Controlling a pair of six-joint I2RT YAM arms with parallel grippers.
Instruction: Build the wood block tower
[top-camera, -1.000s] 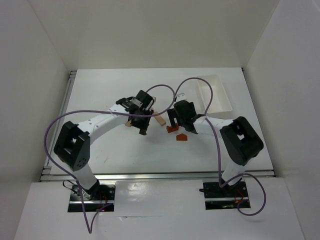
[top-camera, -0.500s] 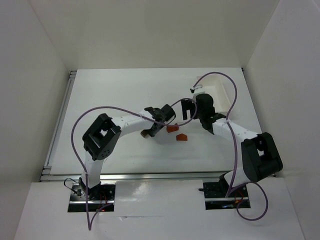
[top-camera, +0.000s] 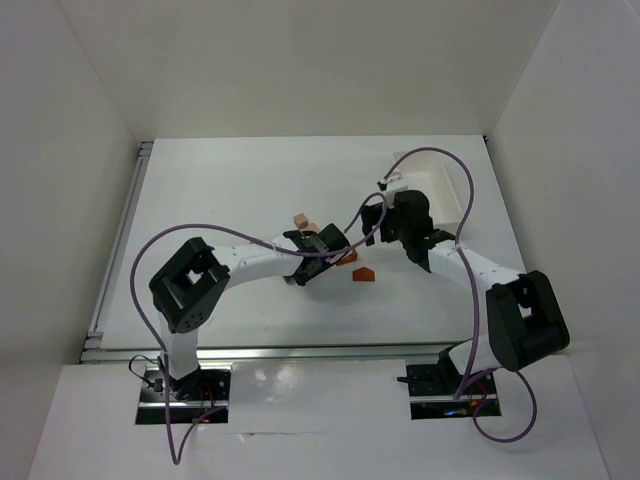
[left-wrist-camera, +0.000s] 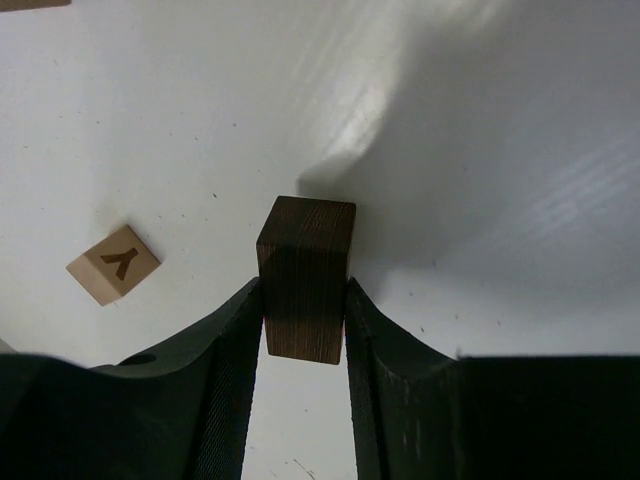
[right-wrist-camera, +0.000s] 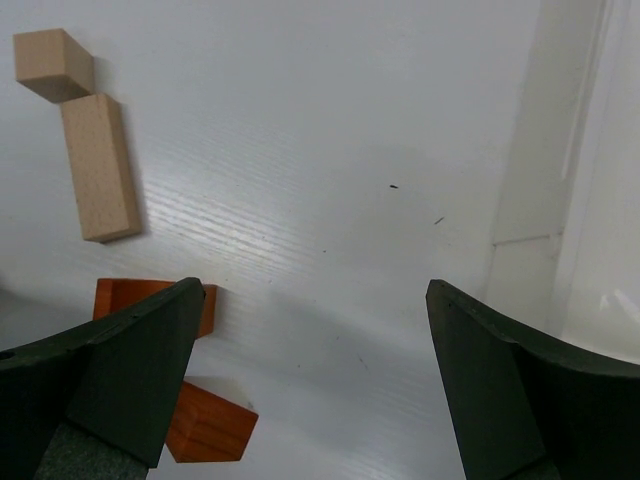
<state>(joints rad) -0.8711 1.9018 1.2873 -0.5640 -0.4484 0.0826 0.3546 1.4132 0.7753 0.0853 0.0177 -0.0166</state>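
The dark brown block, now upright at the table surface, will go from my left gripper down onto the bare table (top-camera: 311, 282) next to the two orange-red blocks.
My left gripper (left-wrist-camera: 303, 300) is shut on a dark brown wood block (left-wrist-camera: 305, 280), held upright at the table surface; in the top view this gripper (top-camera: 303, 272) is at mid-table. A tan cube marked Y (left-wrist-camera: 113, 263) lies to the block's left. My right gripper (right-wrist-camera: 312, 290) is open and empty above the table; in the top view it (top-camera: 375, 215) hovers behind the orange pieces. Two orange-red blocks (top-camera: 347, 257) (top-camera: 363, 273) lie between the grippers. They also show by the right gripper's left finger (right-wrist-camera: 150, 300) (right-wrist-camera: 210, 425). A tan cube (right-wrist-camera: 55, 62) and a tan bar (right-wrist-camera: 97, 165) lie beyond them.
A white plastic tray (top-camera: 440, 185) stands at the back right, and its wall (right-wrist-camera: 580, 200) shows at the right of the right wrist view. Purple cables loop over both arms. White walls enclose the table on three sides.
The right arm has swung from over the orange blocks toward the back right. The left arm has shifted, uncovering the tan blocks behind it. The dark block stays in the left gripper.
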